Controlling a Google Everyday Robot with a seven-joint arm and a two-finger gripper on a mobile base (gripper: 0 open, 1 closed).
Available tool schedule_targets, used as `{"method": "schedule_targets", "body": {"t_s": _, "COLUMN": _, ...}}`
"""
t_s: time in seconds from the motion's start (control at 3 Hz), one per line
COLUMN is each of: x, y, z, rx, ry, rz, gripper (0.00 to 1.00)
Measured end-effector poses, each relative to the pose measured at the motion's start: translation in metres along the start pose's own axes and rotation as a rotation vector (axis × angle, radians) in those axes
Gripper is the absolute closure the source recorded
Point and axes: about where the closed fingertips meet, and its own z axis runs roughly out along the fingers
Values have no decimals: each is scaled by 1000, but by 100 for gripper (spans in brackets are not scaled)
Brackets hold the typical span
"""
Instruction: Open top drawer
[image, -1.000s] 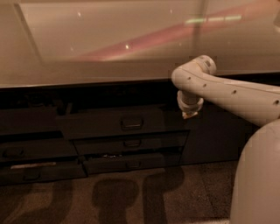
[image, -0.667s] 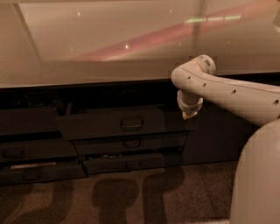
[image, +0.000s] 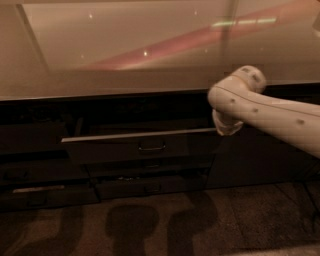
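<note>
The top drawer is only partly out and the robot's gripper sits at the end of the drawer's edge, so it should back off and take the drawer's top edge nearer the handle (image: 188, 132).
The top drawer (image: 140, 147) is a wide dark grey front under the counter, with a rectangular loop handle (image: 151, 146) at its middle. Its pale top edge (image: 140, 135) shows as a light strip, and the front stands out a little from the cabinet face. My white arm (image: 270, 115) reaches in from the right. My gripper (image: 226, 127) hangs at the arm's end, by the right end of the drawer's top edge, and is mostly hidden by the wrist.
A pale countertop (image: 125, 55) spans the upper view. Two slimmer drawers (image: 150, 187) sit below the top drawer. A dark cabinet door (image: 260, 160) is to the right, more dark fronts (image: 35, 170) to the left. The floor (image: 160, 225) carries shadows.
The top drawer front has come slightly forward, and its pale top edge now shows. My arm and gripper have shifted a little to the right.
</note>
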Motion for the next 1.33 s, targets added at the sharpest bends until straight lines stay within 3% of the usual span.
{"method": "schedule_targets", "body": {"t_s": 0.33, "x": 11, "y": 3, "z": -35, "rx": 111, "ry": 31, "rz": 26, "gripper": 100}}
{"method": "schedule_targets", "body": {"t_s": 0.67, "x": 11, "y": 3, "z": -35, "rx": 111, "ry": 31, "rz": 26, "gripper": 100}}
{"method": "schedule_targets", "body": {"t_s": 1.33, "x": 12, "y": 3, "z": -32, "rx": 98, "ry": 4, "rz": 33, "gripper": 58}}
